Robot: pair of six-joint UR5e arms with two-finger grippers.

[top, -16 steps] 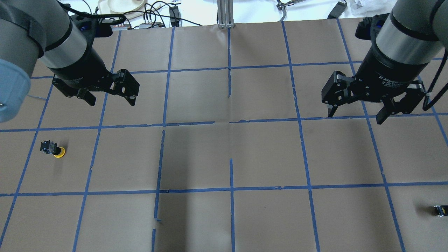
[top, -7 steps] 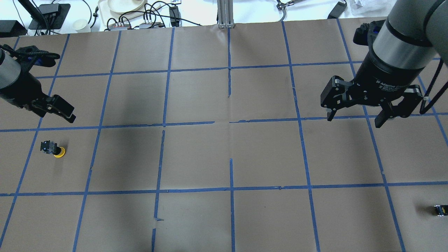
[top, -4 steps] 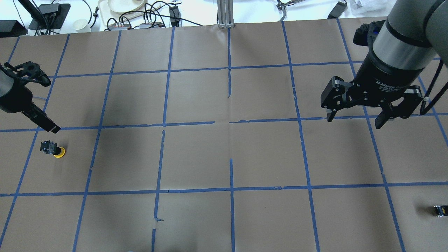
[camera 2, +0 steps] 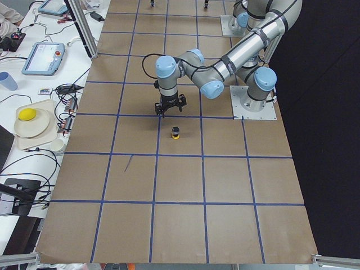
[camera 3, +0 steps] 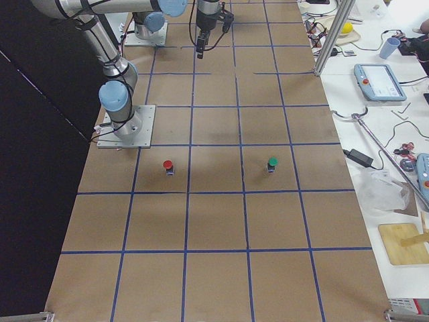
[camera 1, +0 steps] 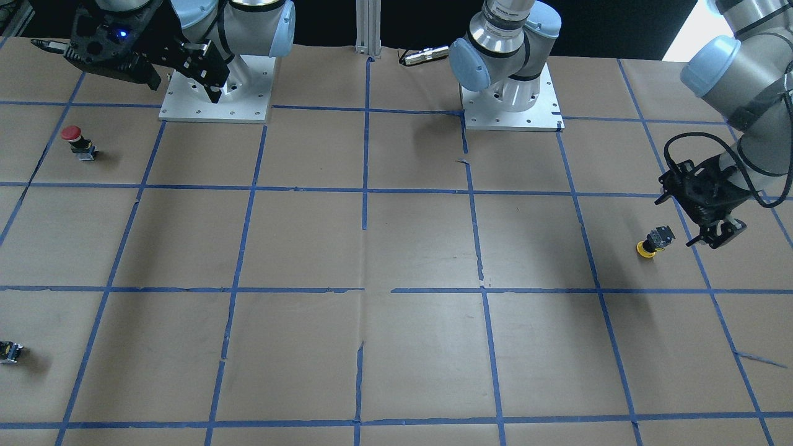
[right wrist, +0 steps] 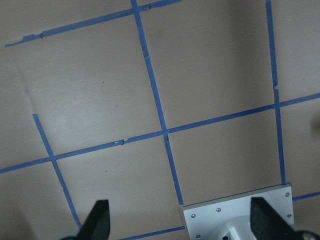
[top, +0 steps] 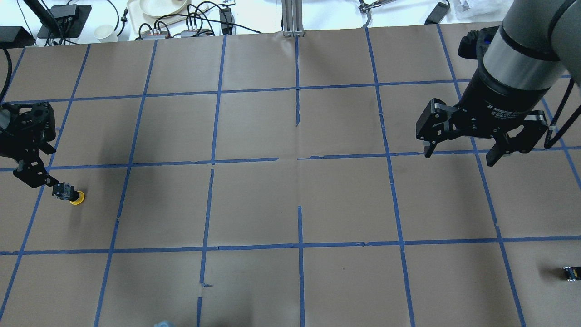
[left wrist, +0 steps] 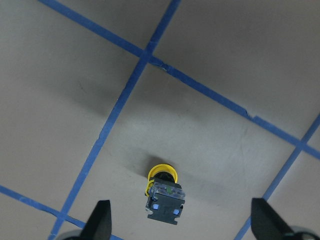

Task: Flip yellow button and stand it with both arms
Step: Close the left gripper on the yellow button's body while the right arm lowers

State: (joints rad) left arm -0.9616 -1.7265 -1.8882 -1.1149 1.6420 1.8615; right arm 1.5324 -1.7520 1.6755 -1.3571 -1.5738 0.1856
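Observation:
The left gripper I have will close on the black body (camera 1: 663, 235) (left wrist: 165, 205) of the yellow button, at the end away from the button's cap.
The yellow button (top: 70, 194) lies on its side on the brown paper at the table's left, with the cap pointing right and the black body pointing left. It also shows in the front view (camera 1: 655, 240) and the left side view (camera 2: 176, 133). My left gripper (top: 40, 178) is open and hovers well above the button without touching it. In the left wrist view the button (left wrist: 164, 195) lies between the spread fingers (left wrist: 102, 221). My right gripper (top: 459, 156) is open and empty, high over the right half of the table.
A red-capped button (camera 1: 73, 139) and a green-capped button (camera 3: 272, 163) stand on the right half. The red-capped button's black base (top: 572, 272) shows near the far right edge of the top view, with its cap out of frame. The arms' base plates (camera 1: 511, 102) are at the robot's side.
My left arm swung left and down, from the middle-left of the table to well above the yellow button, still open. The button has not moved. The right gripper stayed almost still.

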